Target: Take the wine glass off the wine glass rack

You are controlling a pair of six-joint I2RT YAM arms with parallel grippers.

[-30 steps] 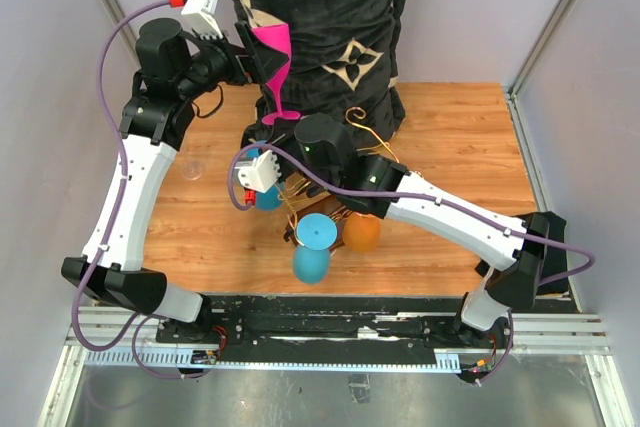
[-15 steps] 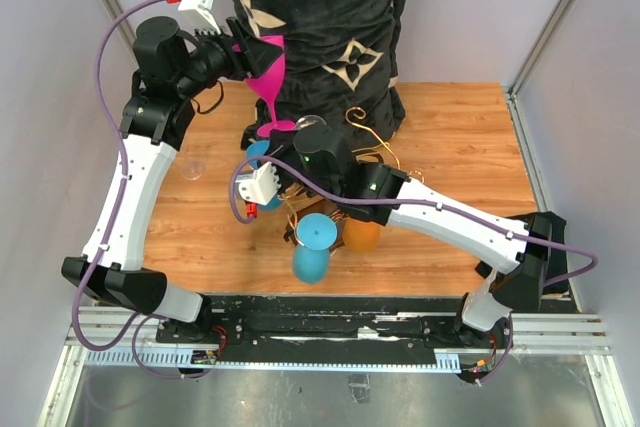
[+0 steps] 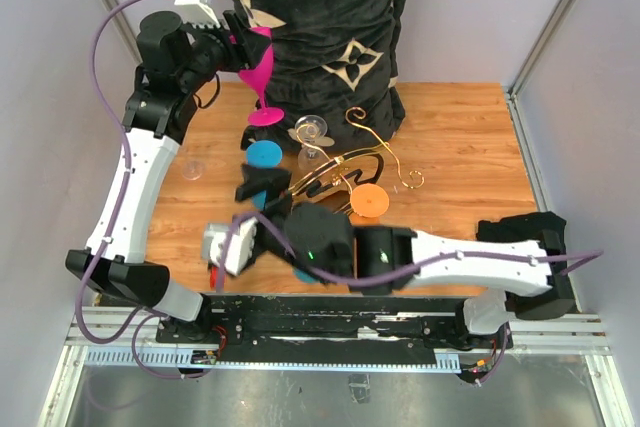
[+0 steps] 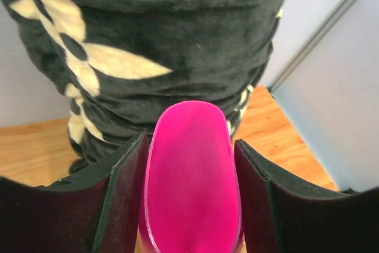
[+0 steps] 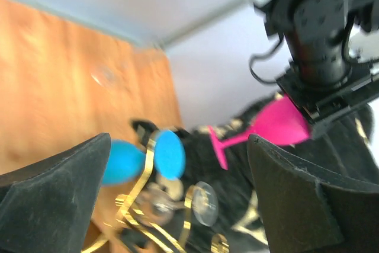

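Note:
The right gripper I use should next move to the foot's edge (image 3: 324, 126) (image 5: 207, 205) on the clear glass that hangs in the gold wine glass rack and close there.
The pink wine glass (image 3: 258, 59) hangs in the air at the back left, off the rack, its foot (image 3: 265, 115) pointing down toward the table. My left gripper (image 3: 243, 47) is shut on its bowl (image 4: 190, 194), one pad on each side. The gold wire wine glass rack (image 3: 345, 169) stands mid-table and bears a blue glass (image 3: 264, 155), a clear glass (image 3: 312, 133) and an orange glass (image 3: 369, 201). My right gripper (image 5: 177, 146) is open wide in front of the rack (image 5: 139, 188), holding nothing; the pink glass (image 5: 278, 122) shows beyond it.
A tall black plush cloth with cream flowers (image 3: 325, 17) fills the back middle, right behind the pink glass. A small clear object (image 3: 193, 169) lies on the wood at the left. The right arm (image 3: 450, 257) lies low along the near edge.
My left gripper closed on the pink glass and moved it slightly left. My right gripper opened and drew back toward the near edge; the rack's glasses stayed where they were.

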